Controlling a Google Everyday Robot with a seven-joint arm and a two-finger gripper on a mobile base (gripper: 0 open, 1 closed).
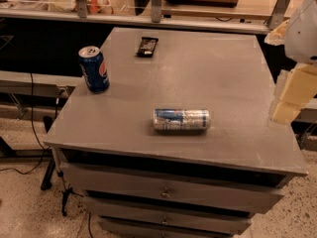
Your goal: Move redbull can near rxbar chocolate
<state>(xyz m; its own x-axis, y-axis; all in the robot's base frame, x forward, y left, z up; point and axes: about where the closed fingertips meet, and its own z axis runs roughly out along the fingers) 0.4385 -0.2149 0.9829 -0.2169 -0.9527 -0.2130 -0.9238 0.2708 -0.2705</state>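
Note:
I need to next take my gripper over to the redbull can and close it on the end (203, 120) that points away from the Pepsi can.
The redbull can (182, 119), slim and silver-and-blue, lies on its side near the front middle of the grey cabinet top (208, 73). The rxbar chocolate (147, 46), a small flat dark bar, lies near the back edge, left of centre and well apart from the can. My gripper (286, 112), with cream-coloured parts on a white arm, hangs at the right edge of the view, over the cabinet's right side. It is to the right of the can, not touching it, and holds nothing that I can see.
A wider dark-blue Pepsi can (93, 69) stands upright near the left edge of the top. The cabinet has drawers (166, 192) at the front. Behind it runs a bench with metal posts (156, 1). Cables lie on the floor at the left.

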